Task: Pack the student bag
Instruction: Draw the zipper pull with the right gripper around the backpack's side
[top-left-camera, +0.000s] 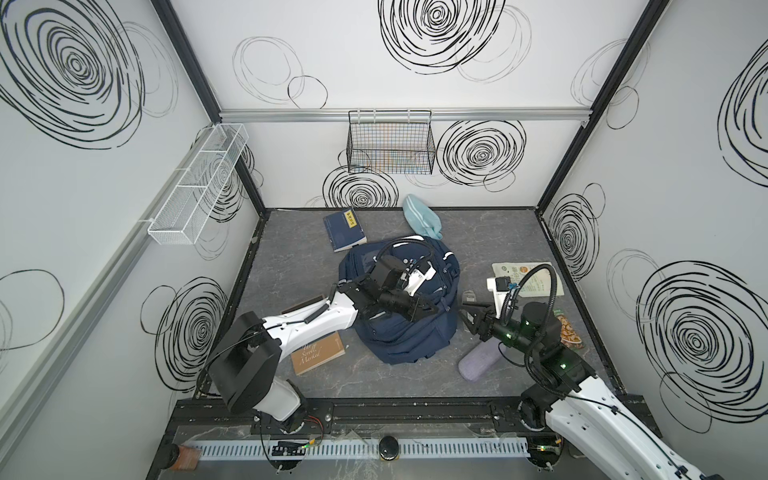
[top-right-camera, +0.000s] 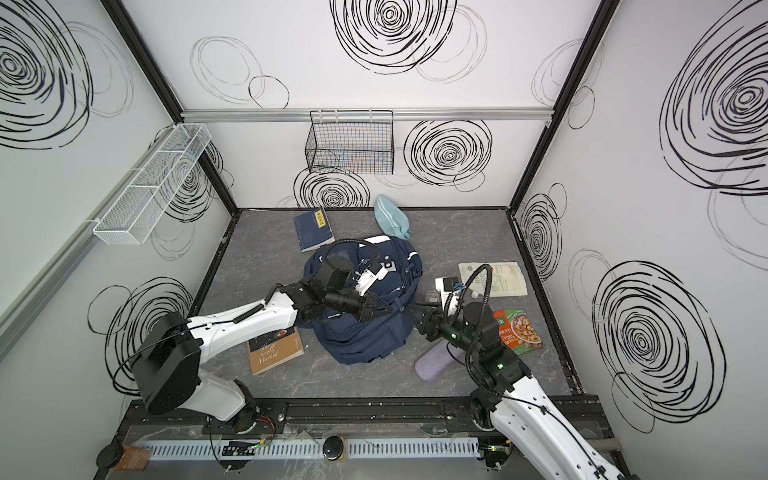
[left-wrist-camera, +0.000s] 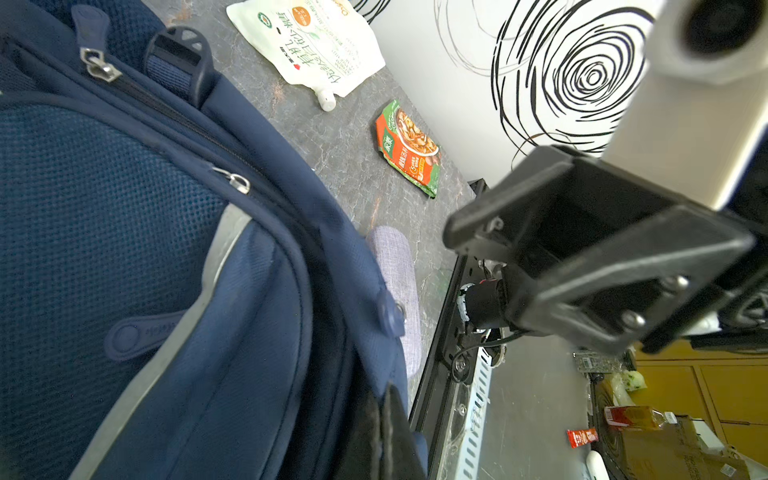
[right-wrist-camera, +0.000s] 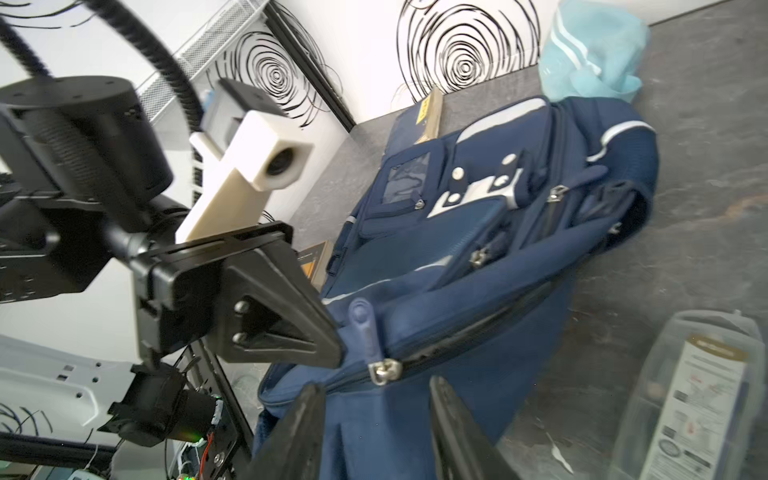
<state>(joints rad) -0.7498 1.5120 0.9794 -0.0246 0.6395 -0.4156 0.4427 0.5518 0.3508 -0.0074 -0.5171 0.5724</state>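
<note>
My right gripper's open fingers straddle the fabric below the slider, so next my right gripper takes the blue pull tab (right-wrist-camera: 365, 326) and draws the zip open.
The student bag (top-left-camera: 399, 336) (top-right-camera: 361, 340), a navy backpack with silver stripes, lies front up in the middle of the grey floor. My left gripper (top-left-camera: 432, 309) (top-right-camera: 386, 309) reaches over it and is shut on the fabric at its right edge (left-wrist-camera: 390, 436), beside a zip. The main zip's metal slider (right-wrist-camera: 386, 370) and blue pull tab (right-wrist-camera: 363, 324) sit just past that pinch. My right gripper (top-left-camera: 467, 318) (right-wrist-camera: 376, 388) stands open just right of the bag, its jaws either side of the fabric under the slider, holding nothing.
A blue book (top-left-camera: 344, 230) and a light blue pouch (top-left-camera: 422, 216) lie behind the bag, and a brown book (top-left-camera: 318, 353) lies under my left arm. To the right are a white spouted pouch (top-left-camera: 536, 278), a snack packet (top-right-camera: 517, 330), a lilac case (top-left-camera: 478, 361) and a clear package (right-wrist-camera: 698, 399).
</note>
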